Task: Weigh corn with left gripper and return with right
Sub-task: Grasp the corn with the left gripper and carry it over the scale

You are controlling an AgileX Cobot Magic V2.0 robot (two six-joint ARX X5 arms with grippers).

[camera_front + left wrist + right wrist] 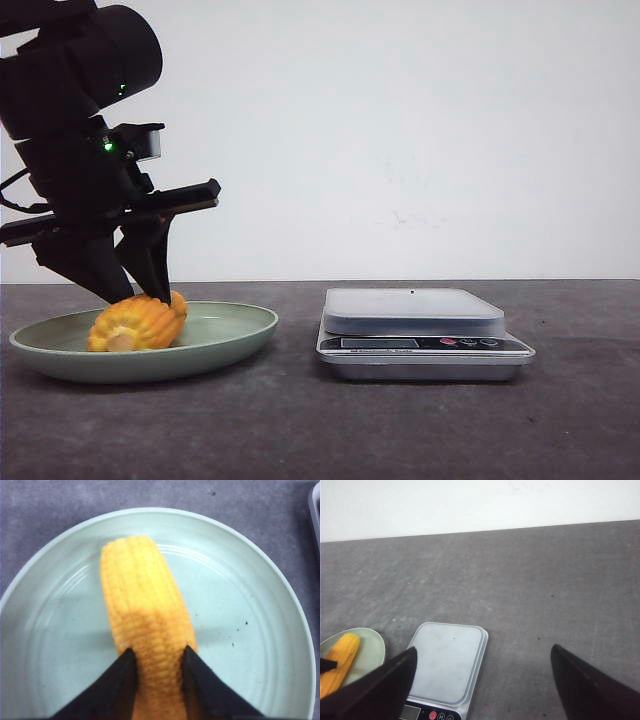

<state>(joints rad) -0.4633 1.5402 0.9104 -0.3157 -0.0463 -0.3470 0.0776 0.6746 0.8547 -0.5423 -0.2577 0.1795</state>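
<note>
My left gripper will set the corn free, releasing it near the middle of the silver scale's pale weighing platform [397, 297].
The corn [135, 323] is a short orange-yellow cob lying on its side in a pale green plate [235, 335] at the left of the table. My left gripper [150, 295] reaches down onto it. In the left wrist view its two black fingers press against both sides of the corn [145, 615], the gripper [157, 652] shut on the cob, which rests on the plate [240, 580]. My right gripper [483, 649] is open and empty, held high over the table. It does not show in the front view. The right wrist view also shows the corn [340, 660].
A silver digital scale [415, 310] with a pale weighing platform stands to the right of the plate, apart from it. It also shows in the right wrist view [447, 665]. The table is dark grey, with a white wall behind.
</note>
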